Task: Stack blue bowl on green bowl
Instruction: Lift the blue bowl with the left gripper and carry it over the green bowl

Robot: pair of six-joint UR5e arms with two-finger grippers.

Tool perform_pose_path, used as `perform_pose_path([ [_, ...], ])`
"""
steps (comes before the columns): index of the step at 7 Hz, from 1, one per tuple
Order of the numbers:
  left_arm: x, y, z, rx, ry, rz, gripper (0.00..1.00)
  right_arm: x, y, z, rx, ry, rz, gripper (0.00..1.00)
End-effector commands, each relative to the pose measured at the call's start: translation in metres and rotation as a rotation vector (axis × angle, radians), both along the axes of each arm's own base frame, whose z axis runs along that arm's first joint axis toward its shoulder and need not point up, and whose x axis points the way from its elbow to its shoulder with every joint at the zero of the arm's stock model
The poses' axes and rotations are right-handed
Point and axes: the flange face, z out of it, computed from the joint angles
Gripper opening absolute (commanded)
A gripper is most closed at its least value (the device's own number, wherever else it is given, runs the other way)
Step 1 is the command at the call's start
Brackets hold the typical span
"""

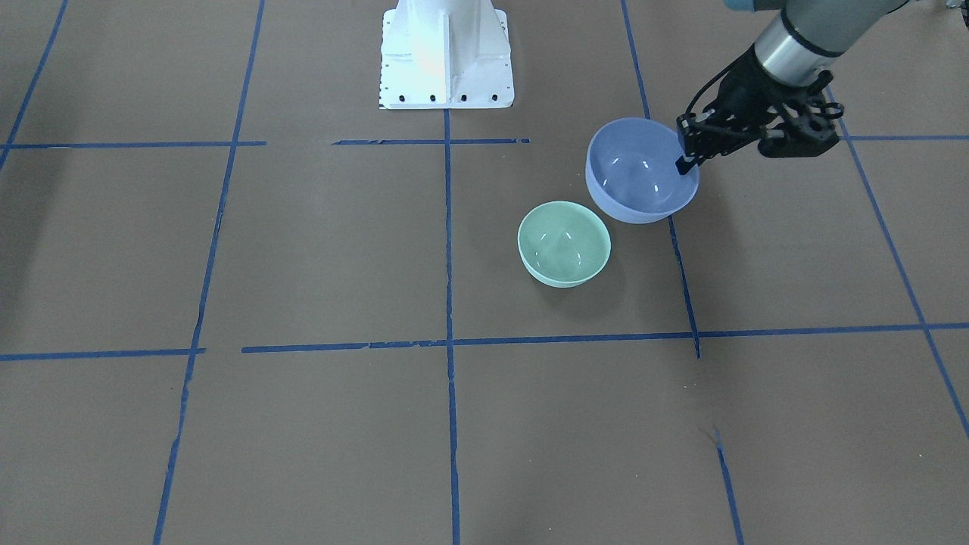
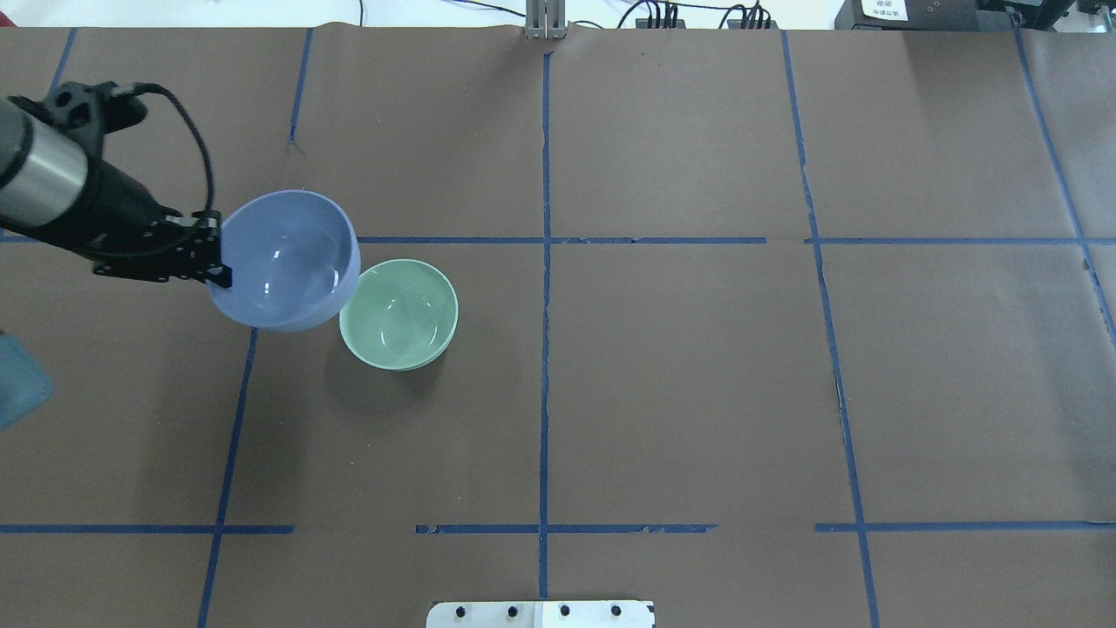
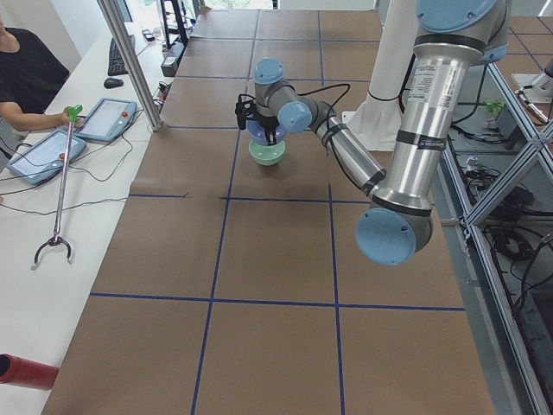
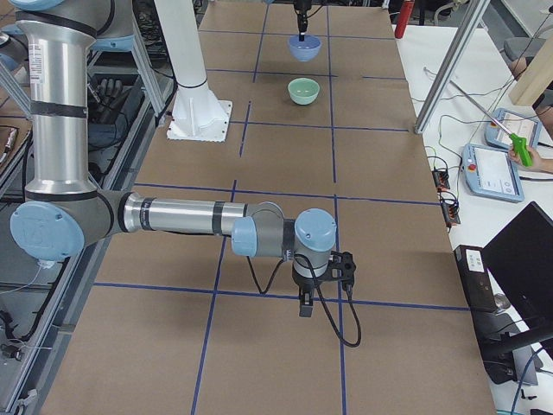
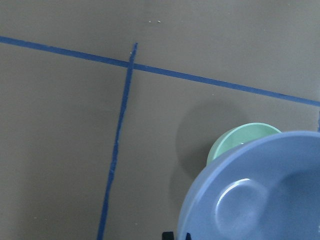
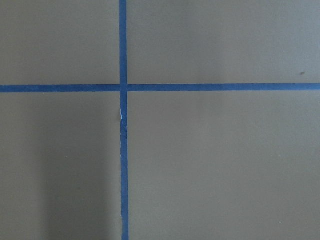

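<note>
My left gripper is to let go of the blue bowl when it is low over the green bowl (image 1: 565,241) (image 5: 257,169), so that it drops into the hollow.
The blue bowl (image 1: 640,170) hangs lifted off the table, tilted a little, held by its rim. My left gripper (image 1: 687,163) is shut on that rim, one finger inside the bowl and one outside; it also shows in the overhead view (image 2: 222,272). The green bowl (image 1: 564,242) stands upright on the table right beside the blue bowl (image 2: 283,259), whose edge overlaps the green bowl (image 2: 399,314) from above. In the left wrist view the blue bowl (image 5: 260,195) covers part of the green bowl (image 5: 235,140). My right gripper (image 4: 304,304) hovers low over the far end of the table; I cannot tell whether it is open or shut.
The table is brown paper with a grid of blue tape lines (image 2: 545,262). The robot's white base (image 1: 445,57) stands at the table's edge. Operators' tablets and a grabber tool (image 3: 60,186) lie on a side bench beyond the table.
</note>
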Motion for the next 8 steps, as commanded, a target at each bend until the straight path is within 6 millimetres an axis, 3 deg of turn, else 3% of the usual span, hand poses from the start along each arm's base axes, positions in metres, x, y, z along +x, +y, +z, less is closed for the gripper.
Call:
perform_pose_path([
  [1,0.070,-0.006,0.002,0.000,-0.030,-0.003,0.00,0.000,0.000,0.000,0.000,0.000,0.000,1.00],
  [4,0.101,-0.006,0.020,-0.003,0.010,-0.004,0.00,0.000,0.000,0.000,0.000,0.000,0.000,1.00],
  [8,0.102,-0.002,0.024,-0.002,0.005,0.003,0.00,0.000,0.000,0.000,0.000,0.000,0.000,1.00],
])
